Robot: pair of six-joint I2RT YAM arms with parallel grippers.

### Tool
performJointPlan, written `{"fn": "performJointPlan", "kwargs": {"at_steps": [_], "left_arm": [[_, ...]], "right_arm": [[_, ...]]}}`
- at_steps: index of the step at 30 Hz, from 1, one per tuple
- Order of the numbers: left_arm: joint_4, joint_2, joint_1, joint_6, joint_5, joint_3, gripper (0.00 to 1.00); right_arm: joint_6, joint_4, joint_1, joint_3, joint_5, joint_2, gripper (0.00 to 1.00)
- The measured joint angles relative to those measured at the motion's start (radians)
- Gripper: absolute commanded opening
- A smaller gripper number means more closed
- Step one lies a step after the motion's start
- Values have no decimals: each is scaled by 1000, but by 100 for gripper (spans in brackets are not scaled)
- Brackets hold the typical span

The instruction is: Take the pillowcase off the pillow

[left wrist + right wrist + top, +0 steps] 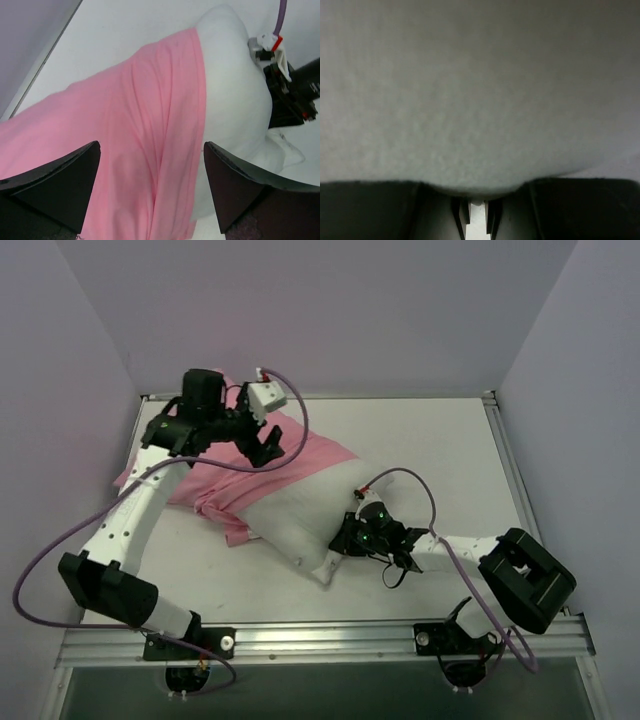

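Note:
The pillowcase's open hem is slanted, and its far corner covers more of the pillow, so next my left gripper grabs that far corner (345,453) and pulls it back.
The white pillow (300,515) lies across the middle of the table. Its far-left part is still inside the pink pillowcase (205,485). My left gripper (266,446) hangs open well above the pillowcase, near its open hem. In the left wrist view the pillowcase (145,120) fills the space between my spread fingers (60,185), and the bare pillow (235,90) lies to its right. My right gripper (345,538) is shut on the pillow's near-right edge. The pillow (480,90) fills the right wrist view and bulges between the dark fingers (370,210).
Table walls rise at the left, back and right. A metal rail (320,638) runs along the near edge. The right arm's wrist and cable (290,95) show beside the pillow in the left wrist view.

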Motion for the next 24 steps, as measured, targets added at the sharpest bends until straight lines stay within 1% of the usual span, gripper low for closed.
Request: {"fn": "performJointPlan", "kwargs": {"at_steps": [2, 4, 7, 8, 10, 11, 12, 13, 17, 18, 20, 21, 22, 23, 24], "left_arm": [[11, 108, -95, -24, -73, 83, 93], [10, 220, -163, -39, -133, 149, 93], [4, 372, -234, -56, -201, 212, 92], [-4, 414, -250, -61, -216, 234, 89], [-24, 488, -281, -71, -241, 288, 79], [-31, 520, -292, -77, -250, 314, 69], [-39, 546, -303, -85, -257, 342, 63], [-43, 567, -311, -95, -265, 366, 58], [-51, 613, -320, -123, -294, 438, 47], [-50, 617, -319, -130, -301, 446, 37], [-49, 625, -315, -147, -323, 458, 27], [-48, 629, -315, -152, -330, 464, 16], [-48, 635, -314, -156, -341, 470, 7], [-48, 642, -313, -158, -351, 474, 2], [-48, 649, -311, -159, -356, 480, 2]], "right_arm": [[-10, 10, 7, 0, 16, 5, 0], [-18, 14, 12, 0, 29, 10, 0], [-27, 24, 20, 0, 46, 18, 0], [-30, 29, 22, 0, 49, 22, 0], [-34, 43, 24, 0, 53, 33, 0], [-36, 48, 25, -1, 55, 37, 0], [-37, 52, 26, -1, 55, 40, 0], [-37, 55, 26, -2, 56, 42, 0], [-37, 66, 26, -10, 58, 37, 0], [-37, 68, 26, -13, 58, 34, 0], [-35, 68, 27, -19, 58, 26, 0], [-33, 68, 27, -22, 59, 22, 0], [-31, 68, 30, -24, 60, 18, 0], [-29, 69, 32, -28, 63, 14, 0], [-27, 69, 34, -32, 63, 9, 0]]}}
